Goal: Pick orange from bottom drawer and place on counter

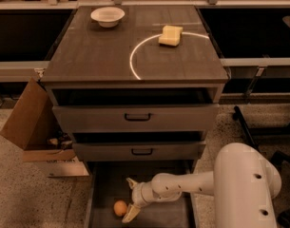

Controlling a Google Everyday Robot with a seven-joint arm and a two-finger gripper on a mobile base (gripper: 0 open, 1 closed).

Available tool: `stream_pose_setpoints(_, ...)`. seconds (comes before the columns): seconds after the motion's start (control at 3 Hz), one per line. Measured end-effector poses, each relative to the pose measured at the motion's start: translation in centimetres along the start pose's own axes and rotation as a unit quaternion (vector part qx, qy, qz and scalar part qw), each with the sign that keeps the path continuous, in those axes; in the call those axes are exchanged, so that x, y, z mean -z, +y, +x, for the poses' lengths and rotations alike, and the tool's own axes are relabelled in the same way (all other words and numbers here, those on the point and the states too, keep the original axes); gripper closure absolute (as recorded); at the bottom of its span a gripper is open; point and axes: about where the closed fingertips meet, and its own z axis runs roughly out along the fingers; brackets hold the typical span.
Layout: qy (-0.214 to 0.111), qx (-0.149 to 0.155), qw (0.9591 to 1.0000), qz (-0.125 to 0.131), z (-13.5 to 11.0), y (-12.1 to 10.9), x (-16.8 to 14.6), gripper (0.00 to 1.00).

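The orange lies in the bottom drawer, and my gripper needs to close there around the orange's middle (120,208).
The orange (120,208) is small and round and lies on the floor of the pulled-out bottom drawer (102,186), towards its left front. My gripper (131,199) is inside the drawer just right of the orange, fingers spread open, one fingertip (131,183) above and one (130,214) beside the fruit. It holds nothing. The white arm reaches in from the lower right. The counter (97,56) is the dark wood-grain top with a white arc line.
A white bowl (107,16) stands at the counter's back left and a pale yellow sponge (170,35) at its back right. Two upper drawers with black handles (137,117) are slightly open. A cardboard box (28,122) lies on the floor at left.
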Motion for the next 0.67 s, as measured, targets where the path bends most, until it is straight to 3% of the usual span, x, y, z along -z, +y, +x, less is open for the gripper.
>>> stream_pose_setpoints(0.67,-0.010,0.035,0.9992,-0.016,1.3,-1.1,-5.2,0.00)
